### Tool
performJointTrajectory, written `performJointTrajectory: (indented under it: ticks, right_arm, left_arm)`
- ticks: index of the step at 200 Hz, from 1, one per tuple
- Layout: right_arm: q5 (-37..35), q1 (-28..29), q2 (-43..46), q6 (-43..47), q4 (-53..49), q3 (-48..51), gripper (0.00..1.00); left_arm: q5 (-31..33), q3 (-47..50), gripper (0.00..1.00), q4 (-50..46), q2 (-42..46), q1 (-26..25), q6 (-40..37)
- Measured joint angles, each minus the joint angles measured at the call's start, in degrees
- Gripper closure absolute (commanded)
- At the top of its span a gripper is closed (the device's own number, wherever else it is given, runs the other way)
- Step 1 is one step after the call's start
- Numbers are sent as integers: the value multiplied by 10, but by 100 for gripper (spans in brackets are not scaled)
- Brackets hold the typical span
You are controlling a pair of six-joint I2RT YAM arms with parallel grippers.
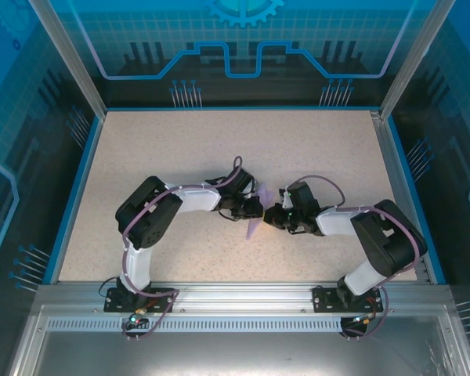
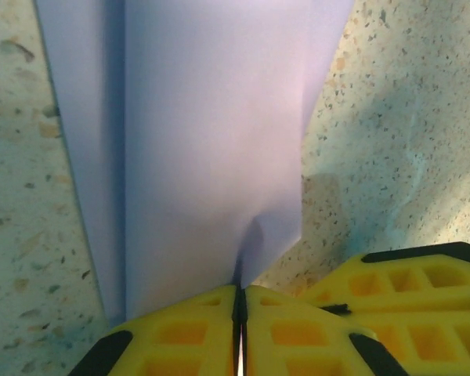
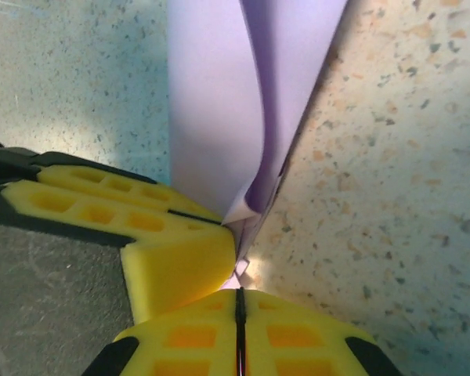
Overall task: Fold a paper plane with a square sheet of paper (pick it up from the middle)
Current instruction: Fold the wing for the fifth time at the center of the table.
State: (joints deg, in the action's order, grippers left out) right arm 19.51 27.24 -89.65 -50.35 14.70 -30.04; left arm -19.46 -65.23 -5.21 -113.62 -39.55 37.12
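Observation:
The paper is buckling where my left gripper pinches it next to my right gripper. I should open my left gripper and take the paper nearer its pointed end [image 1: 251, 233].
The lavender sheet of paper [image 1: 254, 225] is folded into a slim, layered, pointed shape like a paper plane. It is held between the two arms at mid-table, just above the surface. My left gripper [image 1: 255, 209] comes at it from the left and is shut on its near edge. In the left wrist view the folded paper [image 2: 211, 141] rises from the closed jaws of my left gripper [image 2: 240, 301]. My right gripper [image 1: 270, 216] meets it from the right. In the right wrist view my right gripper [image 3: 240, 291] pinches the curled layers of the paper [image 3: 215, 102]. The left gripper's yellow fingers [image 3: 153, 235] press right beside it.
The speckled beige tabletop [image 1: 219, 149] is bordered by a blue rim [image 1: 78, 188] and clear enclosure walls. A metal rail [image 1: 235, 294] carrying the arm bases runs along the near edge. The right gripper's yellow fingers [image 2: 411, 274] show low on the right in the left wrist view.

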Motion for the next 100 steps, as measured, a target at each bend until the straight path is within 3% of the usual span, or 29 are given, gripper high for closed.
performJointTrajectory:
  ticks: [47,75,100]
  right_arm:
    - [-6,-11,33,13,-27,1,89]
    - [-5,-26,44,17,-37,2,89]
    - [-2,-42,49,19,-39,2,89]
  left_arm:
    - [-6,-2,72,8,0,0,-1]
    - [-9,-2,56,18,2,0,-2]
    - [-10,1,52,30,6,1,-3]
